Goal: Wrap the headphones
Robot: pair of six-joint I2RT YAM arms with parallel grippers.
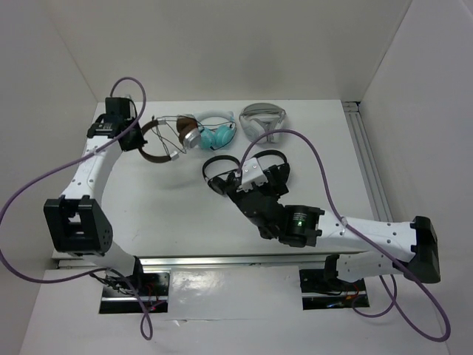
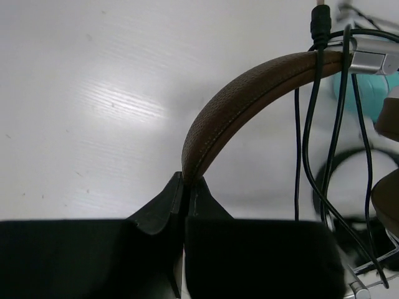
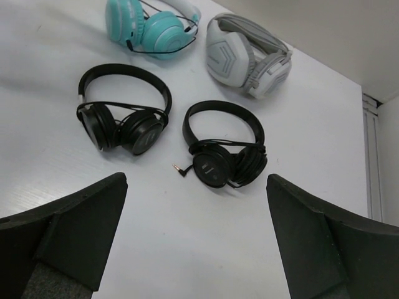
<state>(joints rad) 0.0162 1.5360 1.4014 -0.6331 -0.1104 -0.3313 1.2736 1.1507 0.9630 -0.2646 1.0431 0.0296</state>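
The robot's left gripper should release the brown headphones flat on the table's back corner [image 1: 156,134], next to the teal pair.
The headphones [image 1: 157,150] have a brown leather headband and silver cups, and are held up over the back left of the table. My left gripper [image 1: 131,139] is shut on the headband; in the left wrist view the jaws [image 2: 185,182] pinch the brown band [image 2: 249,99] near its middle. The thin black cable [image 2: 304,149] runs in several strands across the band near the silver slider [image 2: 371,61], and its plug [image 2: 320,22] sticks up above it. My right gripper [image 1: 247,176] is open and empty [image 3: 194,187], hovering over the two black pairs at mid-table.
A teal pair [image 1: 218,135] lies below the silver cups. A white-grey pair [image 1: 262,118] lies at the back. Two black pairs [image 3: 121,118] [image 3: 224,149] lie under the right gripper. White walls stand close on three sides.
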